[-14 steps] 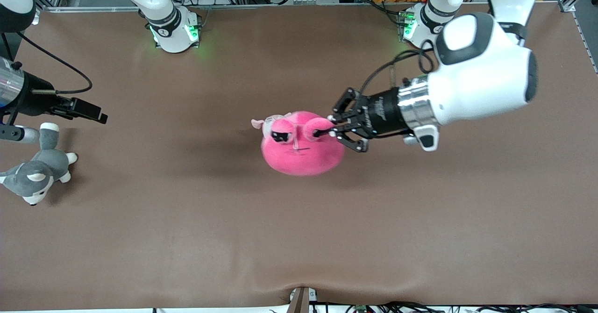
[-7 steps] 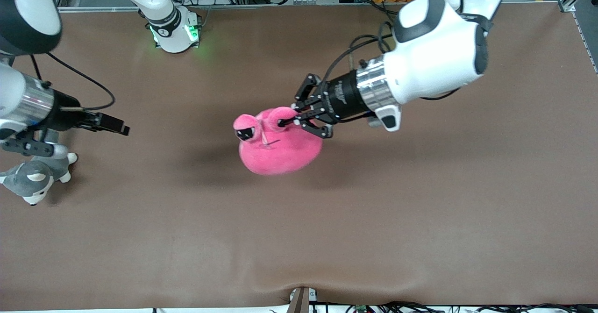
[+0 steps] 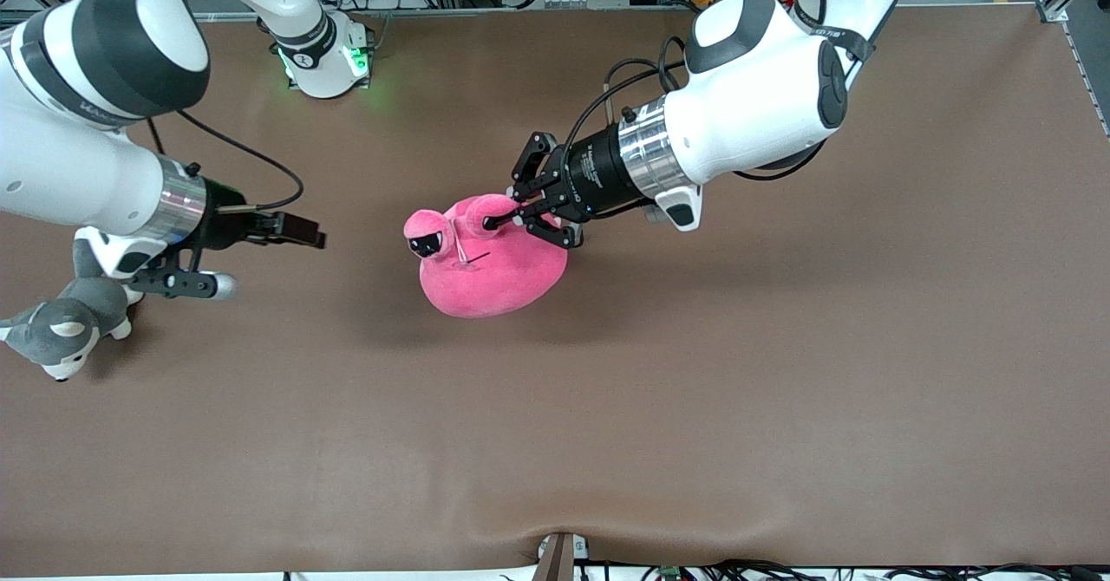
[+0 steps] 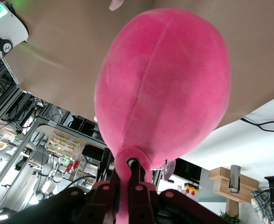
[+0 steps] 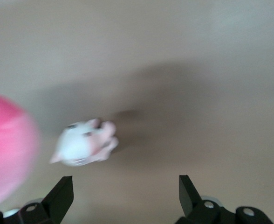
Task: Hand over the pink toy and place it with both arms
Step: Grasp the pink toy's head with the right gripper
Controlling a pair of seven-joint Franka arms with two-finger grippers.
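Note:
Next, I close my right gripper on the free eye stalk (image 3: 424,232) of the pink toy, because my left gripper holds the other stalk.
The pink toy (image 3: 490,269), a big round hot-pink plush with dark eyes, hangs over the middle of the table. My left gripper (image 3: 510,217) is shut on one of its eye stalks. In the left wrist view the toy's round body (image 4: 165,84) fills the frame, with the pink stalk pinched in the gripper (image 4: 127,179). My right gripper (image 3: 276,262) stands open over the table toward the right arm's end, a gap away from the toy. In the right wrist view its gripper (image 5: 125,184) holds nothing, and the pink toy (image 5: 6,149) shows at the frame's edge.
A grey-and-white husky plush (image 3: 61,325) lies at the right arm's end of the brown table (image 3: 694,390), just under the right wrist. A small white and pale-pink plush (image 5: 83,142) lies on the table beside the pink toy.
The left gripper has carried the pink toy toward the right arm's end of the table. The right arm has swung in toward the toy, its gripper staying open.

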